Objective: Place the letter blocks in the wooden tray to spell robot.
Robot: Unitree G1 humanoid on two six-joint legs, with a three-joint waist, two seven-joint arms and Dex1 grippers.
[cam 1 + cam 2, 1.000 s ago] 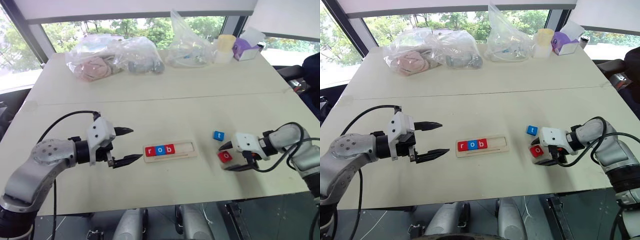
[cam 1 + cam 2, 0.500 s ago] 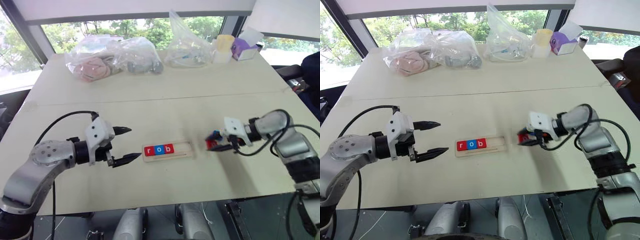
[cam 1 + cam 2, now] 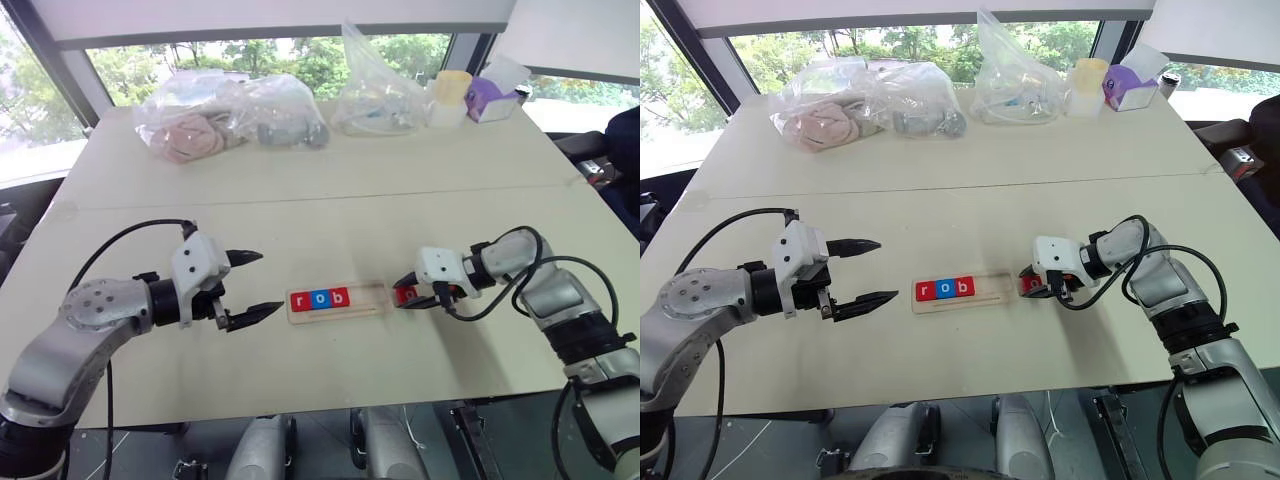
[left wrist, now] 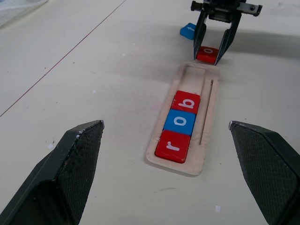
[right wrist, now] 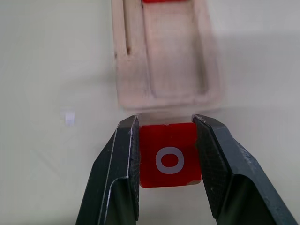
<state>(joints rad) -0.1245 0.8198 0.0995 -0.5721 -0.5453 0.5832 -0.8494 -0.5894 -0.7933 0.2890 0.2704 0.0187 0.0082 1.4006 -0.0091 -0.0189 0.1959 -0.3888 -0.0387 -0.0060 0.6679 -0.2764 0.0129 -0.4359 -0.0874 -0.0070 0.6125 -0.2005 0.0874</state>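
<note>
The fingers of my right gripper reach past the red o block's edge facing the tray, so I need to back off and pinch its rear end (image 5: 169,181) before placing it.
The wooden tray (image 3: 368,297) lies at mid-table, with a red r (image 3: 301,300), a blue o (image 3: 318,299) and a red b (image 3: 338,297) filling its left part; its right part is empty. My right gripper (image 3: 402,294) is shut on a red o block (image 5: 169,159), held just past the tray's right end. Behind that gripper, a blue block (image 4: 188,30) lies on the table. To the left of the tray, my left gripper (image 3: 272,281) is open and holds nothing.
Along the table's far side are clear plastic bags (image 3: 225,115) with soft items, another bag (image 3: 375,90), a pale yellow cup (image 3: 452,95) and a purple tissue box (image 3: 492,98). A seam (image 3: 300,200) crosses the tabletop.
My right gripper closed on the red o block and carried it left, from beside the blue block to the tray's right end. The left arm stayed put.
</note>
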